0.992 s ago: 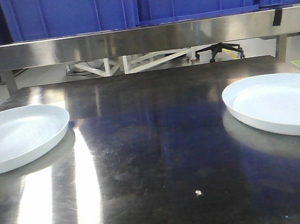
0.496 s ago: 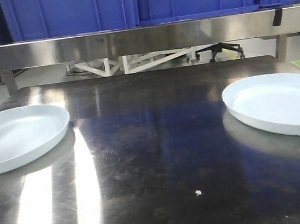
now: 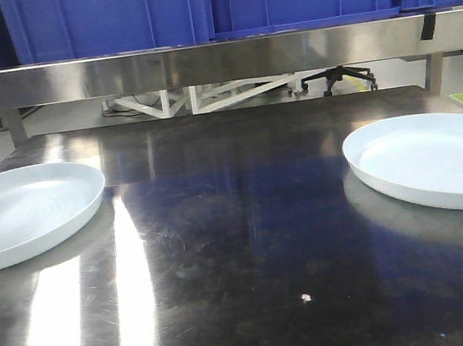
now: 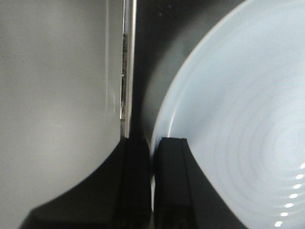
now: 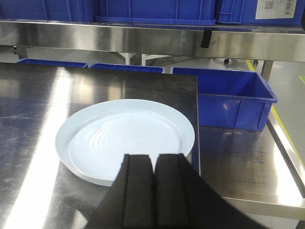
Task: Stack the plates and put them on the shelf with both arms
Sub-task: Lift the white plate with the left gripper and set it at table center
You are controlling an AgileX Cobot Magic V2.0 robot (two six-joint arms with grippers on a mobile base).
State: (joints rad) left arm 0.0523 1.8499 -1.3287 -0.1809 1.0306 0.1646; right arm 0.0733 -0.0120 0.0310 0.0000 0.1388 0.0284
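Note:
The robot's left gripper should release its plate on the dark tabletop [image 3: 215, 202] between the bright streak of glare and the other plate.
Two pale bluish-white plates lie on the dark steel tabletop, one at the left [image 3: 23, 213] and one at the right [image 3: 430, 159]. Neither arm shows in the front view. In the left wrist view my left gripper [image 4: 153, 157] is shut on the left plate [image 4: 238, 119], with a thin strip of rim between its black fingers [image 4: 171, 186]. My right gripper [image 5: 153, 156] is shut and holds nothing; it is held back, short of the right plate [image 5: 119, 129]. The shelf rail [image 3: 217, 60] runs across the back, with blue crates [image 3: 109, 18] on it.
The left plate sits close to the table's left edge [image 4: 126, 71], with grey floor [image 4: 57, 95] beyond. To the right of the right plate the tabletop ends [image 5: 198, 119]; a lower steel surface there carries a blue crate [image 5: 228, 98]. A white speck [image 3: 305, 298] lies on the table.
In the front view the left plate has shifted very slightly to the left. The right plate has not moved.

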